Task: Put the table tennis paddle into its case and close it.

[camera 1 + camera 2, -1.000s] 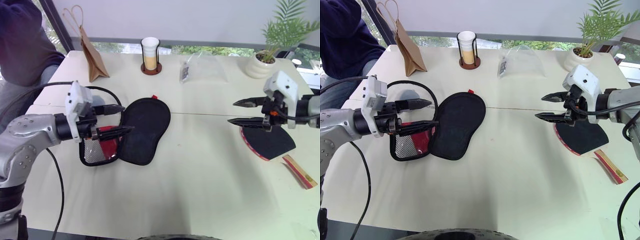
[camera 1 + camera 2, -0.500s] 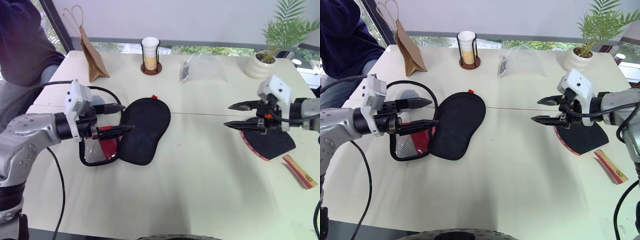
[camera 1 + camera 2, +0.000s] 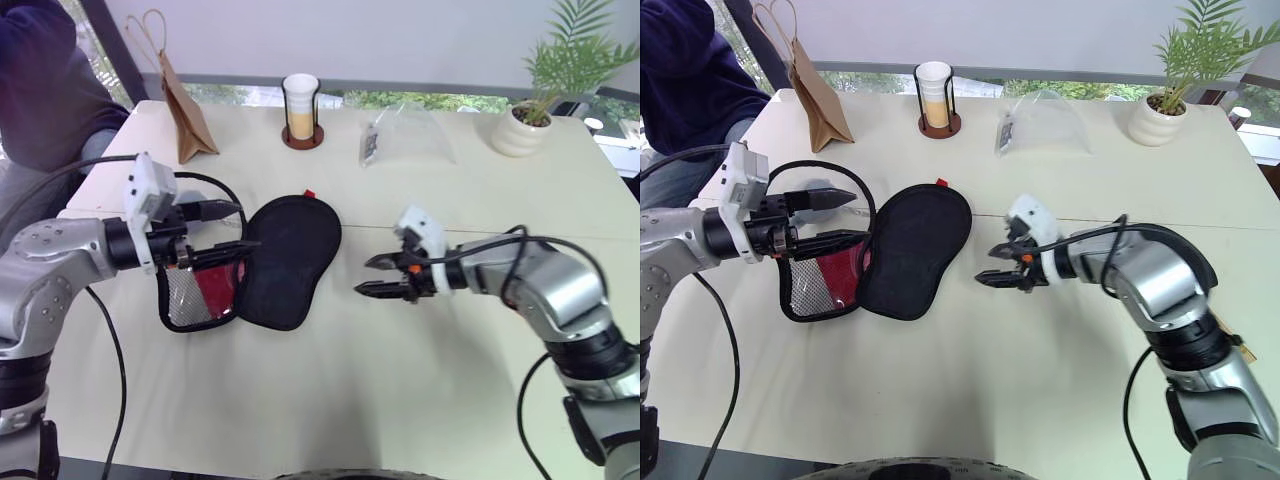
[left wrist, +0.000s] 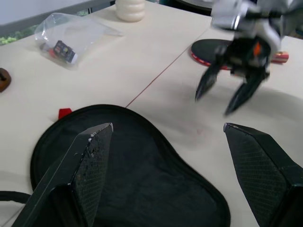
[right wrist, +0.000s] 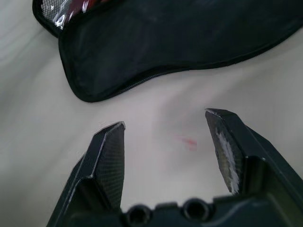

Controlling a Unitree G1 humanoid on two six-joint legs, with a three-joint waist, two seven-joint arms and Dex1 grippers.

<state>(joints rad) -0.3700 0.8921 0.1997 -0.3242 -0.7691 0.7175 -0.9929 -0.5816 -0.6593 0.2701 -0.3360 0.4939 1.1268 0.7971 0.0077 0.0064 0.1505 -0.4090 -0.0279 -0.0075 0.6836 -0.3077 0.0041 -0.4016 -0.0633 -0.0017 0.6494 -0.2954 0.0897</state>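
Note:
The fingers of my right gripper will close on the inward curve of the zippered edge (image 3: 315, 290) (image 5: 149, 79) of the black case's cover, near the cover's narrow end.
The black case (image 3: 292, 258) lies open left of the table's middle, its red and mesh inner side (image 3: 200, 292) turned out to the left. My left gripper (image 3: 248, 226) hovers open over that left part with nothing between its fingers. Just right of the case, my right gripper (image 3: 363, 276) is low over the bare table, open and empty, pointing at the case's edge (image 5: 156, 71). The table tennis paddle (image 4: 210, 47) lies flat on the table beyond the right gripper (image 4: 214, 105), black face up with a red rim.
A brown paper bag (image 3: 186, 118), a cup in a black holder (image 3: 300, 108), a clear plastic bag (image 3: 405, 135) and a potted plant (image 3: 525, 125) stand along the far side. A person (image 3: 45, 80) sits at the far left corner. A black rim (image 3: 195, 180) loops around the case's left half.
My right gripper has swung left and down, from above the paddle at the right to the table's middle beside the case. The left gripper and the case have stayed put.

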